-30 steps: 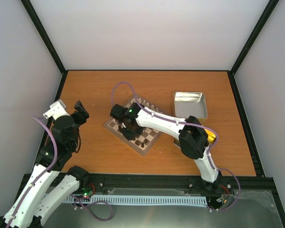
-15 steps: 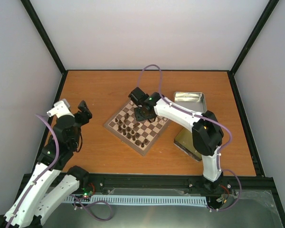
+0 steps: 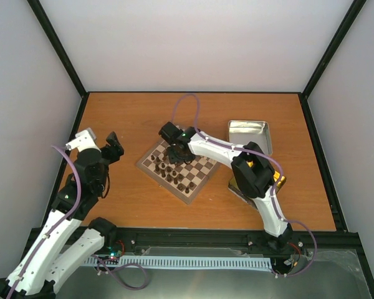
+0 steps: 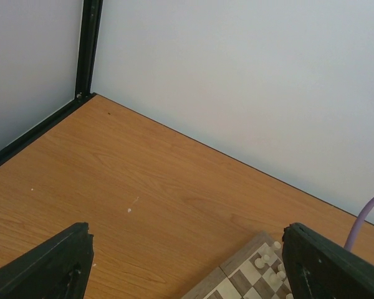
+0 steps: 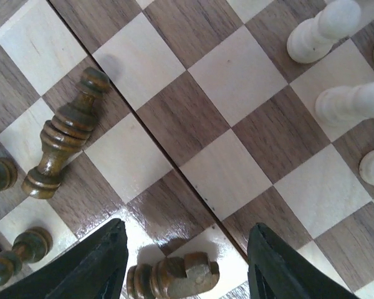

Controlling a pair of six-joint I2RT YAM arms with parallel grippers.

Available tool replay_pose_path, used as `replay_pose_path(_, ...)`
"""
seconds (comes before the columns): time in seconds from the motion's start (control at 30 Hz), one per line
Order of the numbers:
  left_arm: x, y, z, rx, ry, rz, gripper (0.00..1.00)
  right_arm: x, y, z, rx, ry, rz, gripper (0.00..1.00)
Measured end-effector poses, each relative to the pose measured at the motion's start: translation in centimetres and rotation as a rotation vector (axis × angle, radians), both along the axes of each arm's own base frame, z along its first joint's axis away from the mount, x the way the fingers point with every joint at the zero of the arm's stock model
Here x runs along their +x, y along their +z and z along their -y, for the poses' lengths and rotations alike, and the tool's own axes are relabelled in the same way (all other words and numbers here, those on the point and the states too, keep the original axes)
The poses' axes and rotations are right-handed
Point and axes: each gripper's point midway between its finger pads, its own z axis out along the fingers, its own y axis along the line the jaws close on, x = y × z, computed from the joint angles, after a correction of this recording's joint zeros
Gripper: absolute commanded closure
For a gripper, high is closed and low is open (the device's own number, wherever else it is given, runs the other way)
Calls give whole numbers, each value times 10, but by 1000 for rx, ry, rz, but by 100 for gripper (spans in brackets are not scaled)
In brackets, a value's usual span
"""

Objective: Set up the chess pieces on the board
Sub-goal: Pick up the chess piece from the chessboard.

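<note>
The dark chess piece (image 3: 174, 156) between my right gripper's open fingers should be gripped next by that gripper and lifted, so that my left gripper can then take it over above the board.
The board (image 3: 193, 176) lies turned at an angle in the middle of the table, with dark chess pieces (image 3: 168, 169) scattered over its near-left half. My right gripper (image 3: 174, 151) hovers low over the board's far-left part. In the right wrist view my right gripper (image 5: 188, 240) is open, and a dark knight (image 5: 171, 275) lies on its side between the fingers, touching neither. A taller dark piece (image 5: 62, 144) lies toppled to the left beside standing dark pawns (image 5: 26, 246). Cream pieces (image 5: 352, 103) stand at the right. My left gripper (image 3: 112, 149) is open and empty, left of the board (image 4: 249, 280).
An open metal tin (image 3: 250, 137) sits at the back right of the board. A second, gold-lined tin (image 3: 255, 185) lies partly under my right arm. A purple cable (image 3: 184, 109) loops above the board's far corner. Black frame rails (image 3: 193, 93) edge the table.
My right gripper swung from the board's left side to its far edge, then partway back left. Its jaws stand wider apart. My left arm shifted slightly right.
</note>
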Motion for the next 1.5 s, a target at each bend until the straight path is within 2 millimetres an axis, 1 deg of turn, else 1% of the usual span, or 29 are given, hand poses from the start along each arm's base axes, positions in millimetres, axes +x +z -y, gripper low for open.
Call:
replay_pose_path(0.1,2,-3,1,6,0,-13,16,2,-3,-2,-23,8,12,45)
replay_pose_path(0.27,6,-8,3,14,0,-31,16,-1,-12,8,-88,29,5,42)
replay_pose_path(0.47,6,-8,3,14,0,-31,16,-4,-14,14,-125,56,14,44)
replay_pose_path(0.6,6,-8,3,14,0,-31,16,-15,-14,22,-129,68,-3,44)
replay_pose_path(0.73,6,-8,3,14,0,-31,16,-21,-15,24,-119,77,-21,40)
replay_pose_path(0.87,6,-8,3,14,0,-31,16,-26,-16,25,-109,88,-32,39)
replay_pose_path(1.03,6,-8,3,14,0,-31,16,-28,-16,26,-103,99,-33,44)
replay_pose_path(1.23,6,-8,3,14,0,-31,16,-36,-16,35,-115,111,-44,43)
replay_pose_path(1.3,6,-8,3,14,0,-31,16,-40,-16,39,-120,113,-49,47)
replay_pose_path(1.4,6,-8,3,14,0,-30,16,-46,-16,43,-121,119,-60,55)
replay_pose_path(1.5,6,-8,3,14,0,-31,16,-49,-17,45,-117,127,-67,61)
